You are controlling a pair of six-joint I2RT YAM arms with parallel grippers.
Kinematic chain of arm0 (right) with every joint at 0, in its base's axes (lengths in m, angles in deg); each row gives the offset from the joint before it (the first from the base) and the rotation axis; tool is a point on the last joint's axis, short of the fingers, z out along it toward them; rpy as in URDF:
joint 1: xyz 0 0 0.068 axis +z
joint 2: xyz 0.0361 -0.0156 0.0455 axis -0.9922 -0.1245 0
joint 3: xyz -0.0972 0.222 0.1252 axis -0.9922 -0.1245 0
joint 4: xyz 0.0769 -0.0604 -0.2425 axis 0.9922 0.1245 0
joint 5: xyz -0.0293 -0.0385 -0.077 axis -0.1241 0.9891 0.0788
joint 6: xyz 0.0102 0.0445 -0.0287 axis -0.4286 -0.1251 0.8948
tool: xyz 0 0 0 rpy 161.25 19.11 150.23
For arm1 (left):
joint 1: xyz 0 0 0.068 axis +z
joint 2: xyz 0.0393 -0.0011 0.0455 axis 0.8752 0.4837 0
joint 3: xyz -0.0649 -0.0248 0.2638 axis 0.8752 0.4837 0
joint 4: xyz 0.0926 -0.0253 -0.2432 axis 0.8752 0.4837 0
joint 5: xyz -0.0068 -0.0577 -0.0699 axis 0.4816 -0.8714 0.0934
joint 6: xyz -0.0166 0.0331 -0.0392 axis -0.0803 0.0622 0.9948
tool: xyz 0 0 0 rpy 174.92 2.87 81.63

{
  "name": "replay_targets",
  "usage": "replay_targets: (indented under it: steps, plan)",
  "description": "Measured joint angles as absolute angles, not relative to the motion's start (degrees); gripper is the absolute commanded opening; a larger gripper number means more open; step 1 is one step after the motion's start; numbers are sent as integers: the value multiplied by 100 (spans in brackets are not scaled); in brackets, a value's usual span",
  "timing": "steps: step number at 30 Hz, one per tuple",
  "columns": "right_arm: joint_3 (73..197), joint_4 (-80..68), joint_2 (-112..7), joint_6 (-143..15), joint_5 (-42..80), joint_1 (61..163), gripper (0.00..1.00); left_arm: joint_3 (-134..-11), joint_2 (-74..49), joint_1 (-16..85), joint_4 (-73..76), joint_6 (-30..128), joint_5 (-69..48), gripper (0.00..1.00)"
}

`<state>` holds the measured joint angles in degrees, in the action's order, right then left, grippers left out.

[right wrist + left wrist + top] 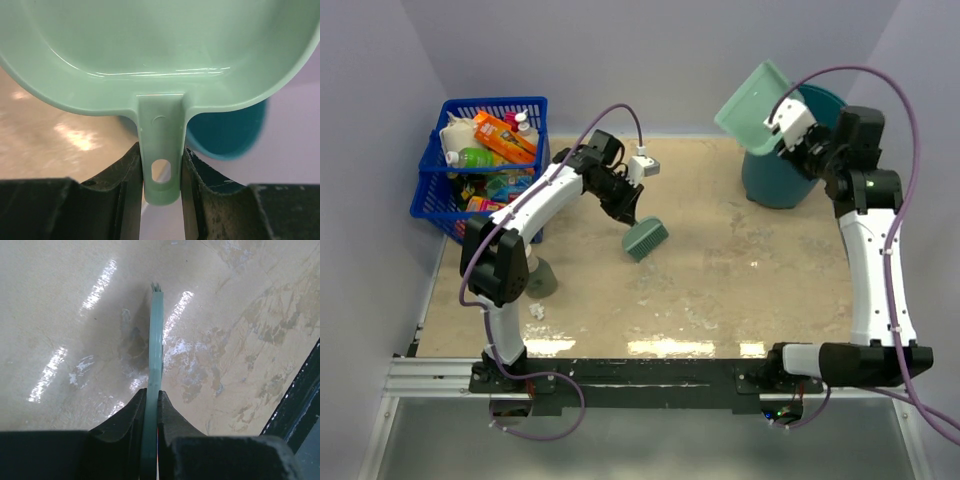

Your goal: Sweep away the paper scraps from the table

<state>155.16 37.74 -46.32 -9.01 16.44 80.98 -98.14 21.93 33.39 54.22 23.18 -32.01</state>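
Next, I release the pale teal dustpan, now tilted above the teal bucket, with my right gripper on the bare table (680,254) near the middle.
My left gripper (628,208) is shut on the handle of the teal hand brush (646,238), whose head hangs just above the middle of the table (740,270). In the left wrist view the brush (156,335) runs edge-on out from between my fingers (153,392). My right gripper (792,126) is shut on the handle of the pale teal dustpan (755,95) and holds it tilted above the teal bucket (788,175). The right wrist view shows the dustpan (150,50) gripped by its handle, with the bucket (225,135) below. One white paper scrap (537,311) lies near the left arm's base.
A blue plastic basket (480,165) full of bottles and packets stands at the back left. A dull green rounded object (541,279) sits beside the left arm. A black rail (650,372) runs along the table's front edge. Walls close in the back and both sides.
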Motion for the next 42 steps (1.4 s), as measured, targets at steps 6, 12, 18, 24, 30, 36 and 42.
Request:
replay_targets:
  steps: [6, 12, 18, 24, 30, 36, 42]
  plan:
    - [14541, 4675, -4529, -823, 1308, 9151, 0, -10232, 2235, 3310, 5354, 2320, -2353, 0]
    - [13156, 5460, -4466, -473, 1568, 9663, 0, -10664, 2235, 3409, 5079, 2320, -1195, 0]
    - [12126, 5560, -4853, -884, 1961, 9765, 0, -11113, 2235, 3485, 5013, 2307, -817, 0]
    - [11737, 5009, -5216, -1629, 1911, 9765, 8, -11187, 2117, 3481, 5011, 2189, -587, 0]
    - [11486, 4660, -5277, -1883, 2049, 9781, 11, -11119, 1544, 3474, 5009, 1918, -284, 0]
    - [11405, 4441, -5703, -2106, 2066, 9781, 13, -10514, 119, 3466, 4904, 1253, 724, 0]
    - [11396, 4351, -5753, -2224, 2062, 9785, 14, -9386, -1072, 3680, 4480, -32, 2322, 0]
